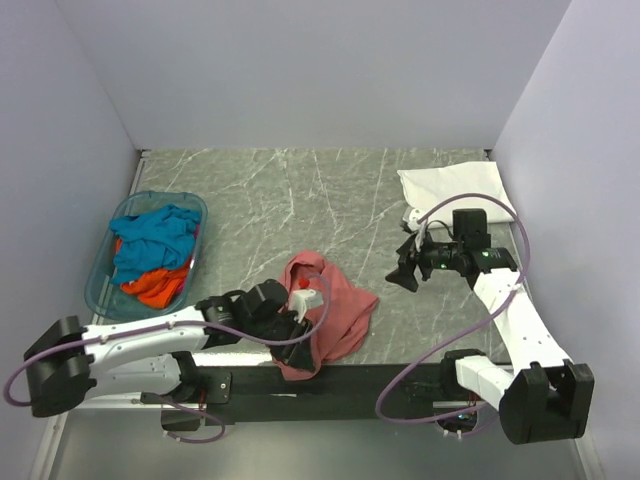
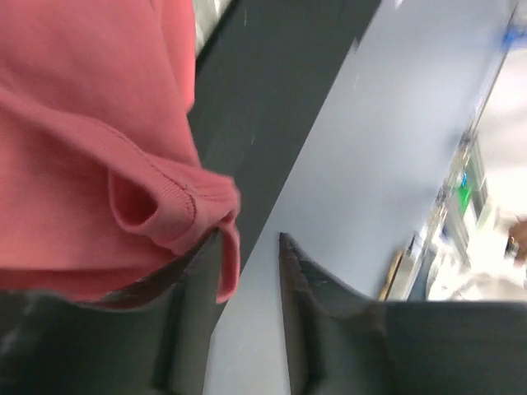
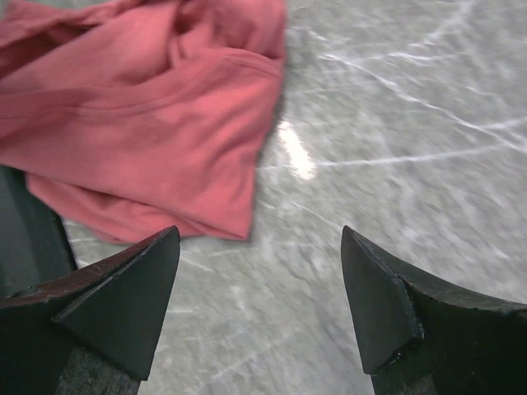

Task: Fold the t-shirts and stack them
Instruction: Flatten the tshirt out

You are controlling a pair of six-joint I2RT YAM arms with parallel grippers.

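Note:
The red t-shirt overhangs the black front strip; left gripper should pinch the t-shirt's hem (image 2: 206,197), right gripper its far end, before moving it outward over the table.
A crumpled dusty-red t-shirt (image 1: 345,310) lies at the near middle of the table, partly over the black front strip. My left gripper (image 1: 305,305) is in the shirt's left side. In the left wrist view its jaws (image 2: 251,239) stand apart, and a hem of the red shirt (image 2: 82,148) drapes over the left finger and hangs into the gap. My right gripper (image 1: 403,270) is open and empty above bare table, right of the shirt. The right wrist view shows the shirt (image 3: 148,123) beyond its spread fingers (image 3: 259,234). A folded white t-shirt (image 1: 450,190) lies at the back right.
A translucent blue basket (image 1: 97,265) at the left holds a teal-blue shirt (image 1: 150,235) and an orange shirt (image 1: 160,285). A black strip (image 1: 400,375) runs along the table's near edge. Pale walls close in the left, back and right.

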